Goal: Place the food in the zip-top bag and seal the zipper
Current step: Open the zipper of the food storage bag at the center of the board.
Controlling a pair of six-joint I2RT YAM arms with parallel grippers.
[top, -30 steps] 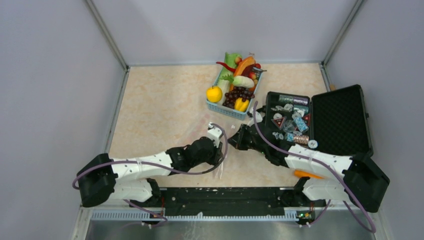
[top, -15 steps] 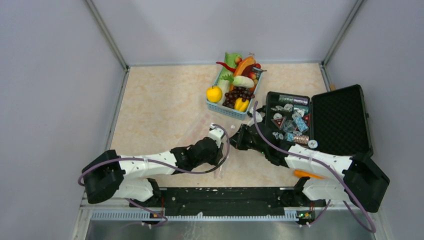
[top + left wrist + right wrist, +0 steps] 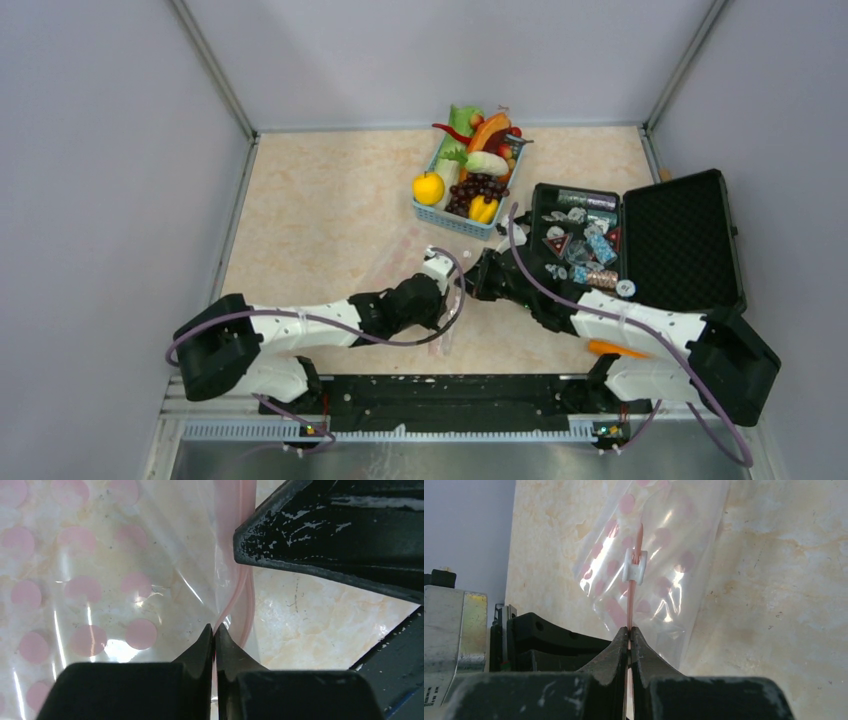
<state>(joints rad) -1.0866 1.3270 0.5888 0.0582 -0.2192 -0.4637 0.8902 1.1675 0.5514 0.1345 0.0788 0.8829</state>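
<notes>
My right gripper is pinching both edges of the zipper together. It should open and grab only the zipper's loose edge [image 3: 251, 605] beside my left gripper to separate them.
The clear zip-top bag [image 3: 405, 258] with pink dots lies on the table between my two arms. My left gripper [image 3: 455, 292] is shut on the bag's mouth edge; in the left wrist view its tips [image 3: 214, 630] pinch the pink zipper [image 3: 246, 595]. My right gripper [image 3: 475, 283] is shut on the same zipper [image 3: 631, 605], its tips [image 3: 629, 630] just below the white slider [image 3: 634, 566]. The two grippers almost touch. The food [image 3: 472, 165] is piled in the blue basket [image 3: 455, 222] at the back.
An open black case [image 3: 680, 240] filled with shiny packets stands to the right of the basket. Grey walls close in the table on three sides. The right gripper's black body [image 3: 330, 525] fills the upper right of the left wrist view.
My left gripper has shifted a little to the right toward the right gripper and closed its jaws on the bag's zipper edge. The right arm has stayed still.
</notes>
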